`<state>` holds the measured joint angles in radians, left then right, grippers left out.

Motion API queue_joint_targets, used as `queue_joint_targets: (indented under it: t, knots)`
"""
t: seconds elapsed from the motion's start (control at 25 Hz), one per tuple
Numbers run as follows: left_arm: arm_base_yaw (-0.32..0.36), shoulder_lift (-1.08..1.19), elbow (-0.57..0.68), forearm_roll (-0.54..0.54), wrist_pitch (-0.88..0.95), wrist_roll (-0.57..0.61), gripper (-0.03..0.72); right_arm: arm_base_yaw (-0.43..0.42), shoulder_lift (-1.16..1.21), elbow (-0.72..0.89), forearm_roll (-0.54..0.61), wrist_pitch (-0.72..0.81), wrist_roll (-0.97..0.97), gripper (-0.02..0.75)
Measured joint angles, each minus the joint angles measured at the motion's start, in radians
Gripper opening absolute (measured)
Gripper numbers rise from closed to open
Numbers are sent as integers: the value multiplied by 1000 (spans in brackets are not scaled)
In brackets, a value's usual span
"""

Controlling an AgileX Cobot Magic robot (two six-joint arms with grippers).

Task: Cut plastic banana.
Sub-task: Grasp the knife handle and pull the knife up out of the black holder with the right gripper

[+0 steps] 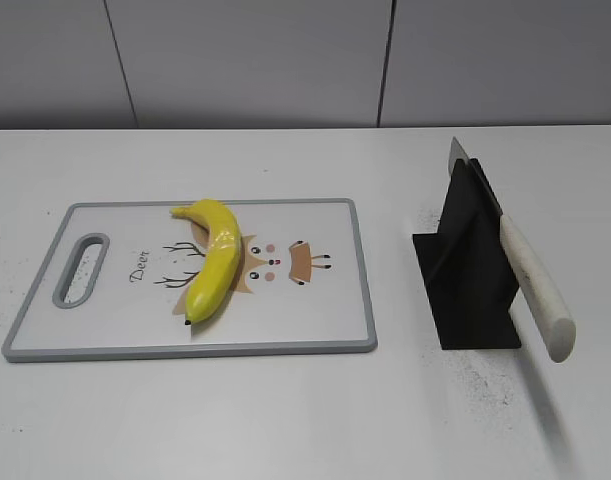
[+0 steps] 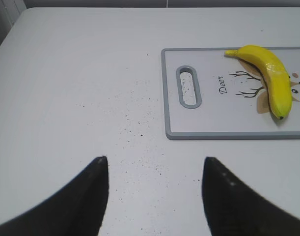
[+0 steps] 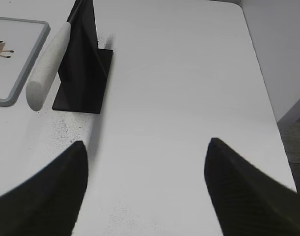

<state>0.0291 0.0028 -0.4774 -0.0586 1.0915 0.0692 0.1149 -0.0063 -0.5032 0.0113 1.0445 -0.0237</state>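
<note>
The robot's right gripper will close on the middle of the white handle (image 1: 532,278) (image 3: 52,59) of the knife that rests in the black stand.
The plastic banana (image 1: 213,258) is glossy yellow and curved. It lies on the white cutting board (image 1: 105,320), dark tip toward the front edge. It also shows in the left wrist view (image 2: 270,78) on the board (image 2: 213,120). A knife with a white handle (image 1: 535,285) rests slanted in a black stand (image 1: 465,270); both show in the right wrist view, the handle (image 3: 49,64) and the stand (image 3: 83,73). My left gripper (image 2: 154,160) is open and empty over bare table, left of the board. My right gripper (image 3: 146,142) is open and empty, right of the stand. Neither gripper shows in the exterior view.
The board has a grey rim, a handle slot (image 1: 82,268) at its left end and a deer drawing. The white table (image 1: 285,420) bears dark specks. A grey wall stands behind. The table's right edge (image 3: 267,88) shows in the right wrist view.
</note>
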Motion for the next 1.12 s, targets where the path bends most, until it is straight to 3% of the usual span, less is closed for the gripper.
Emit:
queue_joint_targets:
  t: [1.12]
  knots:
    - [0, 0, 0, 0, 0, 0, 586, 0, 0, 0, 0, 0, 0, 560]
